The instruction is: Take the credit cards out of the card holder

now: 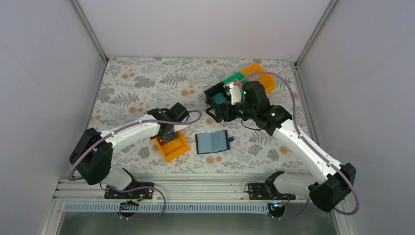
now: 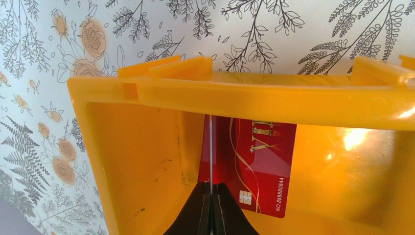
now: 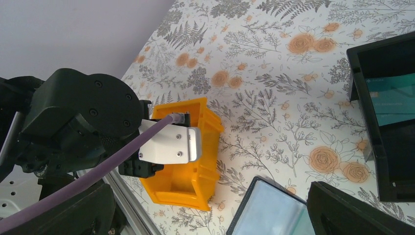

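The open card holder is next for my right gripper, which should go to it and close on its dark edge (image 1: 228,139) next to the small tab.
The card holder (image 1: 213,142) lies open and flat on the table, its pale blue sleeves facing up; it also shows in the right wrist view (image 3: 274,211). My left gripper (image 2: 211,208) is shut on a thin red card (image 2: 211,147), seen edge-on, inside the near orange bin (image 2: 127,161). A red card (image 2: 259,166) lies flat on that bin's floor. In the top view the left gripper (image 1: 169,138) hangs over this bin (image 1: 173,149). My right gripper (image 1: 222,113) is open and empty beside the black bin (image 3: 362,98), which holds a teal card (image 3: 394,98).
A green bin (image 1: 235,77) and a second orange bin (image 1: 262,74) stand at the back right behind the black bin (image 1: 211,94). The table carries a floral cloth. Grey walls close in the sides and back, and a metal rail runs along the near edge.
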You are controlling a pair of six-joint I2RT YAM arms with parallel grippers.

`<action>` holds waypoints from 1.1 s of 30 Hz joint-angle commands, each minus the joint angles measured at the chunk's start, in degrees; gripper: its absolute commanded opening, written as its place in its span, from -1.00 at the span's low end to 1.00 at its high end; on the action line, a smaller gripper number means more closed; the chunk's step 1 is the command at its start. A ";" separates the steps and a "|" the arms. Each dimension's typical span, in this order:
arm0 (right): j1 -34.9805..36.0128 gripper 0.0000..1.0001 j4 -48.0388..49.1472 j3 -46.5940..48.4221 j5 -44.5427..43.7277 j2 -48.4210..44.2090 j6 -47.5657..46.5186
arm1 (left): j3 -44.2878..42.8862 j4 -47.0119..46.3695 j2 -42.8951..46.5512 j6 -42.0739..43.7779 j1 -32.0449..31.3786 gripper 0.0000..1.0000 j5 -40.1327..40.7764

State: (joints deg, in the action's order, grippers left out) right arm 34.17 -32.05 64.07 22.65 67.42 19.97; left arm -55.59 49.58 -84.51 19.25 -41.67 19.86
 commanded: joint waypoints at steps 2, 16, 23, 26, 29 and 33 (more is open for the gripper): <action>-0.34 0.99 -0.38 0.00 -0.04 -0.56 -0.08 | 1.63 -1.21 0.03 0.41 -0.74 -0.95 -0.25; -0.29 0.98 -0.52 -0.59 -0.12 -1.21 -0.55 | 3.50 -2.04 0.01 0.79 -1.68 -0.53 -4.80; -0.32 0.99 -0.12 -1.83 -3.06 -1.72 0.11 | 1.35 -0.55 -0.29 0.81 -1.66 -0.14 -6.54; -0.81 0.99 -0.65 -3.91 -10.11 -1.96 1.05 | -3.58 2.45 0.83 1.89 -1.17 -0.08 -13.57; -2.37 0.99 -3.20 -6.19 -16.34 0.37 3.05 | -11.60 5.57 1.79 3.03 1.17 -0.02 -23.97; -4.19 0.99 -1.05 -11.96 -15.69 2.82 4.58 | -21.35 8.86 0.62 3.86 7.69 0.00 -37.88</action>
State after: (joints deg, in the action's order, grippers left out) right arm 31.79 -32.86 57.12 11.00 67.99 22.06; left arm -68.90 54.87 -84.58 21.69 -39.31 -1.80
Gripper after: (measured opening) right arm 0.992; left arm 0.499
